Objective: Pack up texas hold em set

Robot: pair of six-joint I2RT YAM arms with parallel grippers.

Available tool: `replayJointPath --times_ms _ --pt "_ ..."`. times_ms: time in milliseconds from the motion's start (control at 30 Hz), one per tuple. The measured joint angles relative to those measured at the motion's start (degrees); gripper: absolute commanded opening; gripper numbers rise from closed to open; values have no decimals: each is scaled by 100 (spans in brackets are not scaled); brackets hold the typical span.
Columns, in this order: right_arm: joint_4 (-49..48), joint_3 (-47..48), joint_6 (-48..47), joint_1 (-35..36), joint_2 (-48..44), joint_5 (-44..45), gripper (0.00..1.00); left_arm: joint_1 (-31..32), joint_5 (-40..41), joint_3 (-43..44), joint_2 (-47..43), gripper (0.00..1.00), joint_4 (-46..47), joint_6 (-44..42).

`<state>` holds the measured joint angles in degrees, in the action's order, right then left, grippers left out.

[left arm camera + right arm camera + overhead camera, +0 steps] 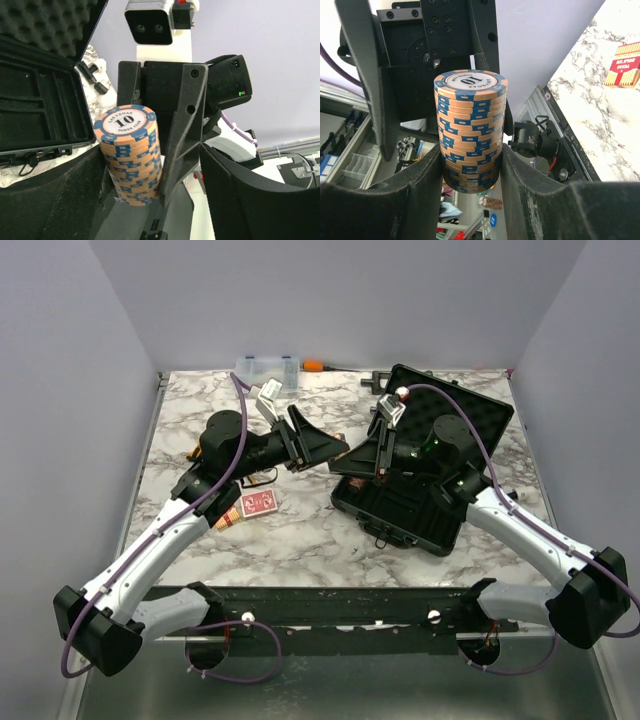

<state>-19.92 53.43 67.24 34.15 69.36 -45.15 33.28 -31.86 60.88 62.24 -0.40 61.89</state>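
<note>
Next, I release the chip roll from my right gripper in the black case (370, 492), beside the chips near the case's front edge.
An orange-and-blue poker chip roll (470, 130) marked 10 is held in the air between both arms. My right gripper (470, 175) is shut on it, one finger (415, 195) pressed to each side of its lower half. My left gripper (150, 200) stands open around the same chip roll (129, 155); a wide gap lies between the roll and its right finger (260, 200). The two grippers, left (318, 445) and right (365, 455), meet beside the open black case (430, 510). A red-backed card deck (260, 504) and a red-and-yellow card box (228, 521) lie on the marble table.
A clear organizer box (268, 370) and an orange-handled tool (313, 366) sit at the table's back edge. The case's foam-lined lid (480, 410) stands open towards the back right. White walls close in the table on three sides.
</note>
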Motion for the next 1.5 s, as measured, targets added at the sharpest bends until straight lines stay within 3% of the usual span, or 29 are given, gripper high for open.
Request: replayJointPath --times_ms 233,500,767,1133,1500 --pt "120 0 -90 2 -4 35 0 -7 42 -125 -214 91 63 -44" --pt "1019 105 -437 2 -15 490 1 -138 129 -627 -796 94 -9 -105" --pt "2671 210 -828 2 -48 1744 1 -302 581 -898 -1698 94 -1233 -798" --pt "4341 208 -734 2 -9 3084 1 -361 1591 -1008 -2813 94 -3333 -2424" --pt "5532 295 -426 2 831 3783 1 -361 2498 -1572 -3834 94 -4269 -3167"
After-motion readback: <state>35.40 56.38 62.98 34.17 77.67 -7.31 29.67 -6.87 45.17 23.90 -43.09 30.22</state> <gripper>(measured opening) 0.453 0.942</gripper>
